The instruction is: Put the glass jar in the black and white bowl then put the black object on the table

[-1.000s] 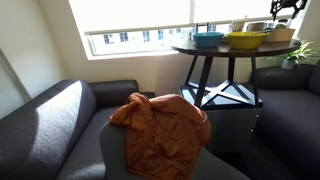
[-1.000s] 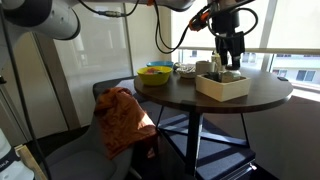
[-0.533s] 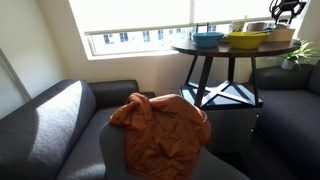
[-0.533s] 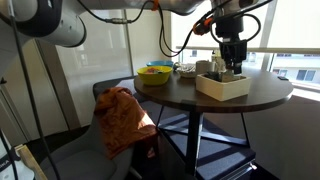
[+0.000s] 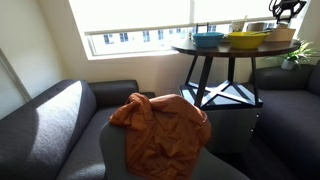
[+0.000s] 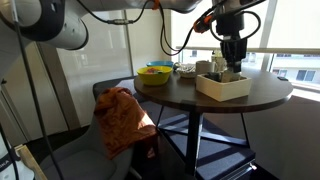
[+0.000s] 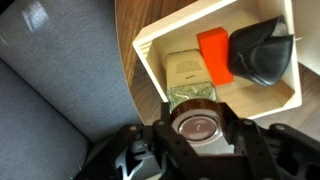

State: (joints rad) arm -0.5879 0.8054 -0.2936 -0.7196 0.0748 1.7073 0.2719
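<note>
My gripper needs to release the glass jar in the bowl (image 5: pixel 226 30) behind the blue bowl and the yellow bowl. The jar is now still inside the wooden box.
In the wrist view my gripper (image 7: pixel 196 128) is shut on the glass jar (image 7: pixel 192 96), its round lid between the two fingers and greenish contents showing below. The jar is still inside the near corner of a pale wooden box (image 7: pixel 150 62). The black object (image 7: pixel 262 55) lies in the box's far corner beside an orange block (image 7: pixel 215 56). In both exterior views the gripper (image 6: pixel 232 58) (image 5: pixel 288 10) is just above the box (image 6: pixel 222 86) on the round dark table (image 6: pixel 175 92). In the second exterior view I can make out the black and white bowl on the table, between the yellow bowl and a mug.
A yellow bowl (image 6: pixel 154 76) and a blue bowl (image 5: pixel 208 39) stand on the table's other side. A beige part of the jar shows in the box. A chair with an orange cloth (image 6: pixel 120 118) and grey sofas (image 5: pixel 50 125) stand around the table.
The gripper has come down slightly and closed on the jar in the box. Nothing else has moved.
</note>
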